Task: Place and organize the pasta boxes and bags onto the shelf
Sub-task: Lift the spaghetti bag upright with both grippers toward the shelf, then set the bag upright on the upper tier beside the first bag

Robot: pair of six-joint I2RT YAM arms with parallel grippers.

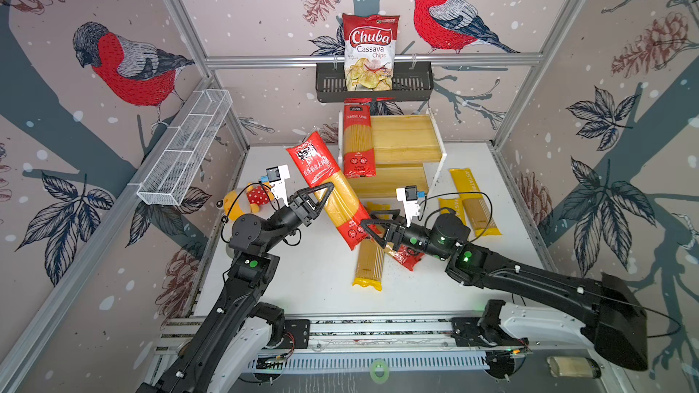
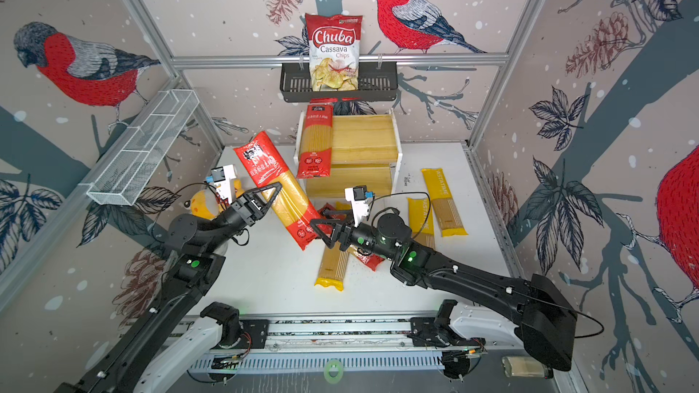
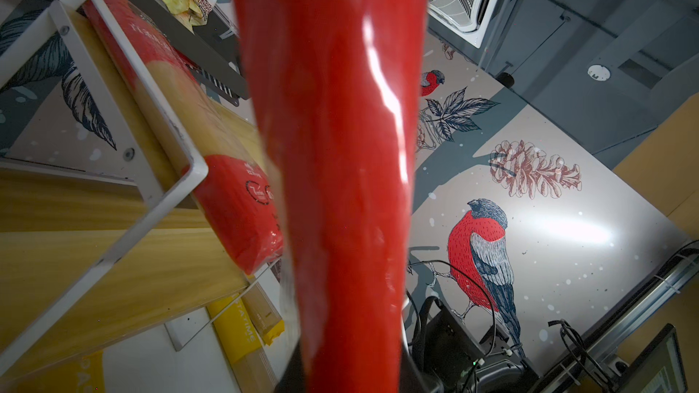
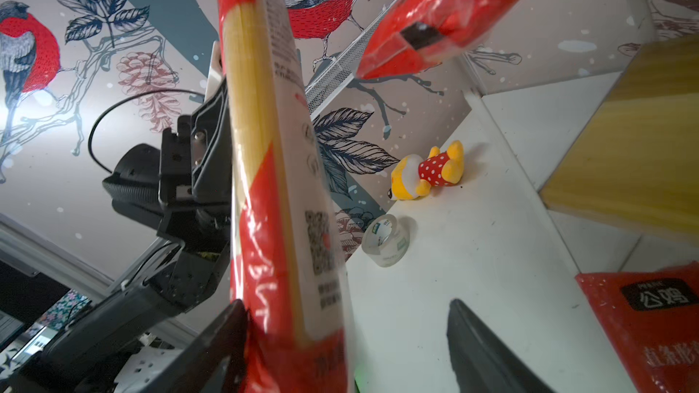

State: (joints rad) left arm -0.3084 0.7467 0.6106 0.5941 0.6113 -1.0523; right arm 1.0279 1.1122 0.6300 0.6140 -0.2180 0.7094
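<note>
The left gripper tilts the red pasta pack by its middle, so my right gripper will take its lower end (image 1: pixel 354 232) and shelve it.
My left gripper (image 1: pixel 328 187) is shut on a red pasta pack (image 1: pixel 329 190) near its middle and holds it tilted in the air left of the shelf (image 1: pixel 404 137). In the left wrist view this pack (image 3: pixel 340 183) fills the centre. My right gripper (image 4: pixel 348 334) stands open around the pack's lower end (image 4: pixel 272 183), with one finger (image 4: pixel 227 334) against the wrapper and the other finger (image 4: pixel 476 342) well apart. Another red pack (image 1: pixel 358 141) lies along the shelf's left side. A third red pack (image 1: pixel 406 257) and three yellow packs (image 1: pixel 474 202) (image 1: pixel 450 207) (image 1: pixel 368 262) lie on the table.
A chips bag (image 1: pixel 370 51) stands in the black basket (image 1: pixel 416 85) above the shelf. A white wire basket (image 1: pixel 185 153) hangs on the left wall. A plush toy (image 1: pixel 253 198) and a tape roll (image 4: pixel 386 236) lie at the table's left.
</note>
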